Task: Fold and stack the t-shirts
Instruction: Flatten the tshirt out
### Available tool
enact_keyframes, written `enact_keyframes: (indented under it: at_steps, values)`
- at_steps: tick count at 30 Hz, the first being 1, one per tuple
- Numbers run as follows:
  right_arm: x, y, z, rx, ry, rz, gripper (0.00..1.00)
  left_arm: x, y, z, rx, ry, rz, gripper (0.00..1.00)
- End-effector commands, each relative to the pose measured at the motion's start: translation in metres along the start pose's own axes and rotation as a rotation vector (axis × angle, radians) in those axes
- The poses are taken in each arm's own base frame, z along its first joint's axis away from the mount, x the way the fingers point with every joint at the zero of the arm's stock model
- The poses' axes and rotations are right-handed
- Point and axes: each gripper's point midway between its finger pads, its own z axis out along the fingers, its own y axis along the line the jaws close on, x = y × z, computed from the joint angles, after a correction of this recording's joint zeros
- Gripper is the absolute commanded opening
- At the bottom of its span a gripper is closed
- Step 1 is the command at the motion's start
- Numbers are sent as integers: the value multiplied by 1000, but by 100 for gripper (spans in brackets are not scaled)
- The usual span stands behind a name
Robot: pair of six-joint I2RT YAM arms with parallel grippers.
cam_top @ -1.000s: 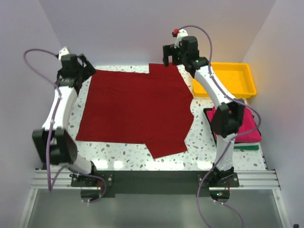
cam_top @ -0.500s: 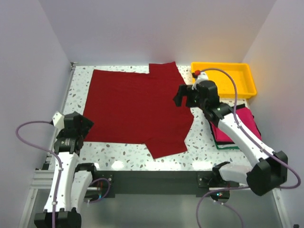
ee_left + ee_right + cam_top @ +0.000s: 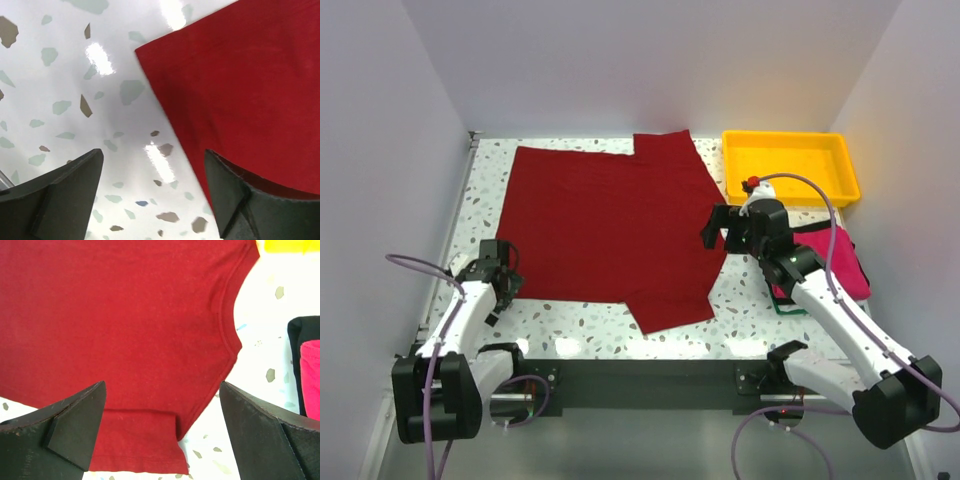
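Observation:
My right gripper goes to the maroon t-shirt next and closes on the near sleeve's outer edge point(image 3: 690, 322) point(image 3: 152, 471), at about its middle.
The large maroon t-shirt point(image 3: 610, 225) lies flat on the speckled table, sleeves at the far edge and at the near right. My left gripper point(image 3: 503, 272) hovers open over its near-left hem corner point(image 3: 240, 90), empty. My right gripper point(image 3: 718, 229) hovers open over the shirt's collar edge and near sleeve point(image 3: 150, 340), empty. A folded stack with the magenta-pink shirt point(image 3: 838, 262) on top of black and green ones lies at the right, partly hidden by my right arm; its black and pink edges show in the right wrist view point(image 3: 307, 370).
A yellow plastic tray point(image 3: 790, 165) stands at the far right corner. White walls close in the table on the left, far and right sides. Bare table point(image 3: 580, 325) runs along the near edge in front of the shirt.
Both arms swung from the shirt's far edge back toward the near side. The left gripper came to the near-left hem corner, the right to the collar. The maroon shirt has not moved.

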Motion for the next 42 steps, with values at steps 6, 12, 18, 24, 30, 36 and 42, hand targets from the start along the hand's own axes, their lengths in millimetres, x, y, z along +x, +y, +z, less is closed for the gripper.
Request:
enact_keyframes:
  at_steps: [6,12,18,24,30,36,42]
  values:
    - [11,-9,8,50,36,10,99,-12,-3,25,-29,-81,-52,74]
    - [14,-11,11,58,49,-1,99,-20,-16,19,30,-83,-46,72]
    - [15,-10,13,52,64,-7,99,-30,-16,21,36,-124,-60,74]
    - [32,-9,8,26,106,7,99,-22,-19,41,-8,-84,-41,63]
    - [74,-10,-3,15,230,-50,99,-4,-19,57,-19,-27,2,35]
    - [137,29,-26,-122,392,-253,99,2,-21,58,16,-4,34,0]
    - [181,33,-45,-77,507,-388,97,-3,-19,53,24,-28,49,0]
